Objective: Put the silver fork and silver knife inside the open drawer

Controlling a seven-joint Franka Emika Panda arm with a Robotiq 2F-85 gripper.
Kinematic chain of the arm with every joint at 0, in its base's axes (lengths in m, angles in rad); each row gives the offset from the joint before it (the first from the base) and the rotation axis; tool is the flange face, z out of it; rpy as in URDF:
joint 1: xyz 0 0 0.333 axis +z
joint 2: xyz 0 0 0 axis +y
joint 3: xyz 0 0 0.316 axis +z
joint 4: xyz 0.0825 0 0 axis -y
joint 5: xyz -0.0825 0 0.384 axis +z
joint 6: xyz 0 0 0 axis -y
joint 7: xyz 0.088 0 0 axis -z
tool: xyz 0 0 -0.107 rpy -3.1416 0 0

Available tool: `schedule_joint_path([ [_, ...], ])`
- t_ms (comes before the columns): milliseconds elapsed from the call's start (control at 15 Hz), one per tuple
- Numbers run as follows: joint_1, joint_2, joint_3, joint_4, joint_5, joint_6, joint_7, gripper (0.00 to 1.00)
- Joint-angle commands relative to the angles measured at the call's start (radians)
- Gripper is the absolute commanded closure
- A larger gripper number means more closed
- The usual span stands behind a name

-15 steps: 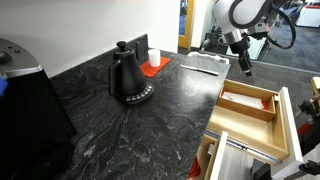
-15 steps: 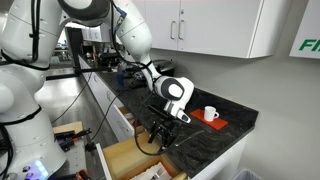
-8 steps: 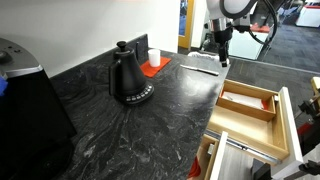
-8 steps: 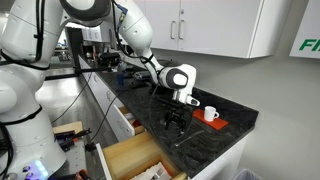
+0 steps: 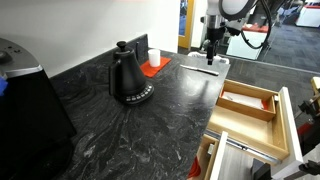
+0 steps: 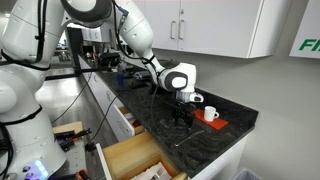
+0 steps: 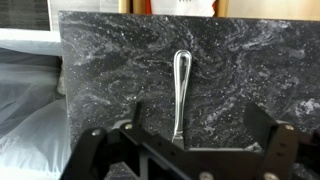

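The silver utensil on the black counter is next for my gripper, which should move down and close on its handle's narrow part [image 5: 204, 70] [image 7: 179, 124], past the rounded end.
In the wrist view a slender silver utensil [image 7: 181, 88] lies on the black stone counter. Its rounded handle end points away and its head is hidden under my gripper, so I cannot tell whether it is the fork or the knife. My gripper [image 7: 198, 125] is open and empty just above it, with the utensil nearer one finger. In both exterior views the gripper [image 5: 211, 52] [image 6: 181, 119] hangs low over the counter's far end. The open drawer [image 5: 247, 106] with its lengthwise divider stands out from the counter's side and also shows in an exterior view [image 6: 133, 160].
A black kettle [image 5: 128, 78] stands mid-counter. A white mug sits on a red mat [image 5: 155, 63] [image 6: 210, 114] near the wall. A silver utensil [image 5: 200, 67] lies beneath the gripper. A paler drawer with a metal rail [image 5: 243, 151] is nearer the camera.
The gripper has moved from above the open drawer across to the far end of the counter and come down low over the counter. It stays open.
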Motion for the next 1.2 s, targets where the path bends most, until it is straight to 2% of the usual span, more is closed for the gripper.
schedule_joint_path([
  [0,-0.021,0.043,0.008,-0.005,0.036,0.072,0.015,0.00],
  [467,-0.050,0.151,0.021,0.066,0.086,0.135,-0.003,0.00],
  [1133,-0.065,0.196,0.016,0.104,0.094,0.189,0.006,0.00],
])
